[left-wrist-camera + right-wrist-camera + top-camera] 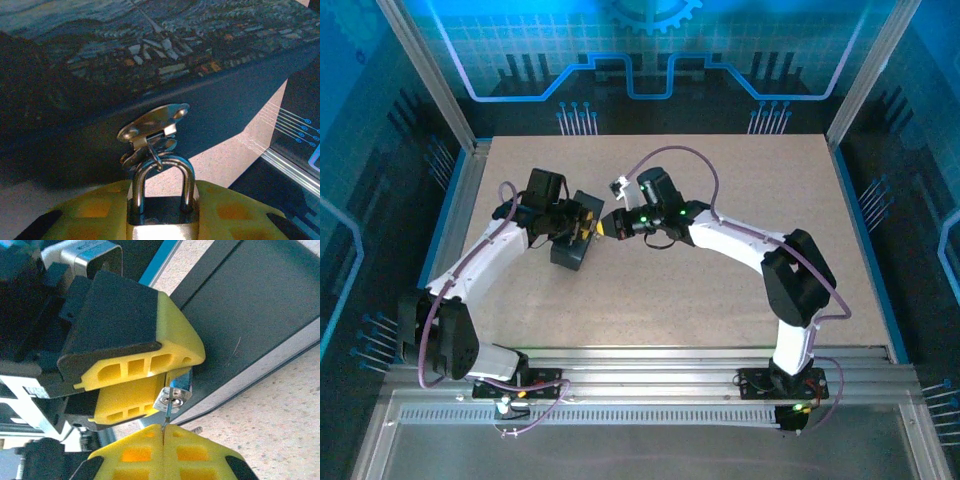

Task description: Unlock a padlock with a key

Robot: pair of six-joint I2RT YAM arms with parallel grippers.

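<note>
The keyed shackle stays shut, so my right gripper should open, back off, roll its wrist, then grip the key in the keyhole to turn it (167, 415).
The silvery padlock (162, 227) sits between the yellow fingers of my left gripper (162, 220), which is shut on its body. Its shackle (163, 170) passes through the metal hasp (155, 122) of the dark blue patterned box (150, 60). In the right wrist view the padlock's underside (173, 399) faces me, with the keyhole in it. My right gripper (164, 432) is shut on the thin key (167, 415), whose blade reaches up to the keyhole. From above, the left gripper (582, 228) and right gripper (610, 224) meet tip to tip beside the box (570, 250).
The box stands on the beige tabletop (720, 290) at centre left. Aluminium frame rails (450, 215) border the table on the left and along the near edge. Open surface lies to the right and in front of the box.
</note>
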